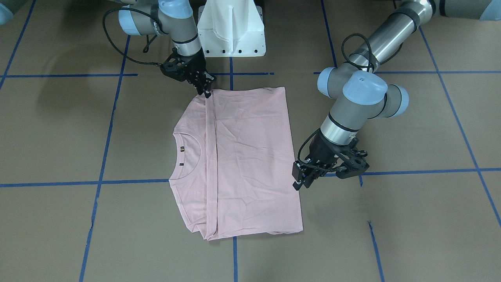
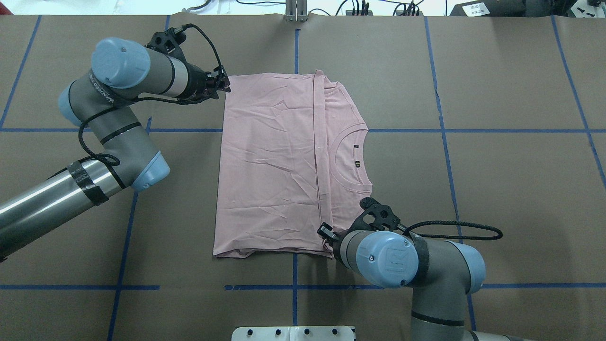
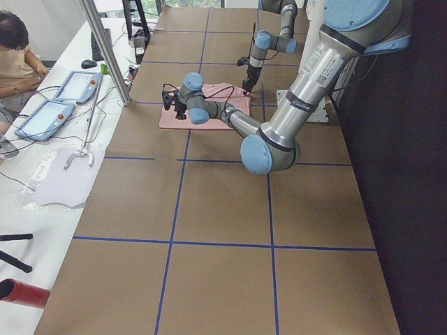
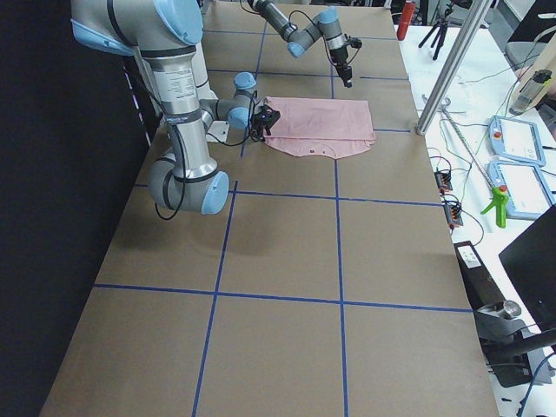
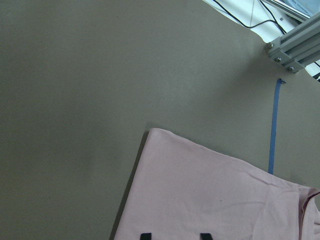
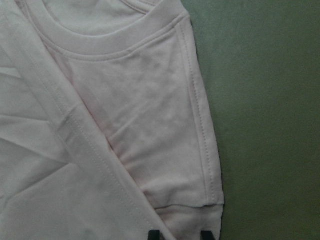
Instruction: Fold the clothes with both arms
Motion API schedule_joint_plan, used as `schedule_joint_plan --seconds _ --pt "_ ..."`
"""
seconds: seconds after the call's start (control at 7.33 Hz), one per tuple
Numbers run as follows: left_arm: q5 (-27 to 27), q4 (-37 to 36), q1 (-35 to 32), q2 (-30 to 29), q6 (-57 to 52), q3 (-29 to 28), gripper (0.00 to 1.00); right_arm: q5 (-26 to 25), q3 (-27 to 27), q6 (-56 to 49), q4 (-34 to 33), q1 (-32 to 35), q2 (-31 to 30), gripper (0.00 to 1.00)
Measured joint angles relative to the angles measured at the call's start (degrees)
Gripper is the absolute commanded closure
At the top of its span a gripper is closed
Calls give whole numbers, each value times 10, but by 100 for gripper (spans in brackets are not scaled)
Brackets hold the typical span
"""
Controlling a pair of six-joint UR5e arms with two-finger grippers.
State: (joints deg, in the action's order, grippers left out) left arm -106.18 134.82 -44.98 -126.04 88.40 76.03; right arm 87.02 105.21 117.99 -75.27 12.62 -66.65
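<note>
Both right fingers sit inside the sleeve's outer edge, so they should open wider and pinch the sleeve together with the panel's edge [image 6: 161, 220].
The pale pink T-shirt [image 2: 270, 166] lies flat on the brown table, folded into a rectangle. A plain panel is laid over its body and the neckline [image 2: 350, 156] shows toward the robot's right. My left gripper [image 2: 222, 85] hovers over the shirt's far left corner. In the left wrist view its tips [image 5: 173, 235] stand apart over the cloth [image 5: 210, 195], open. My right gripper [image 2: 326, 234] is at the near edge by the fold line. In the right wrist view its tips [image 6: 180, 234] stand apart over a sleeve hem [image 6: 200, 150], open. The front view shows the shirt [image 1: 250, 156], the left gripper [image 1: 301, 180] and the right gripper [image 1: 205, 88].
The white pedestal base [image 1: 231, 27] stands at the robot's edge of the table. Blue tape lines [image 2: 473, 130] grid the brown surface. An aluminium post [image 3: 105, 49], teach pendants [image 4: 512, 139] and a seated operator [image 3: 17, 56] are along the far side.
</note>
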Motion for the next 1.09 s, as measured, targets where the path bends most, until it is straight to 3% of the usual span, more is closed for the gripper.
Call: schedule_joint_plan --seconds 0.27,0.41,0.55,0.68,1.09 --pt "1 0 0 0 0 0 57 -8 0 -1 0 -2 0 100" --pt "1 0 0 1 0 0 56 -9 2 -1 0 -2 0 66" --pt "1 0 0 1 0 0 56 -10 4 -1 -1 -2 1 40" --pt "1 0 1 2 0 0 56 -10 5 -1 -4 0 3 24" --pt "1 0 1 4 0 -1 56 -10 2 -3 -34 2 17 26"
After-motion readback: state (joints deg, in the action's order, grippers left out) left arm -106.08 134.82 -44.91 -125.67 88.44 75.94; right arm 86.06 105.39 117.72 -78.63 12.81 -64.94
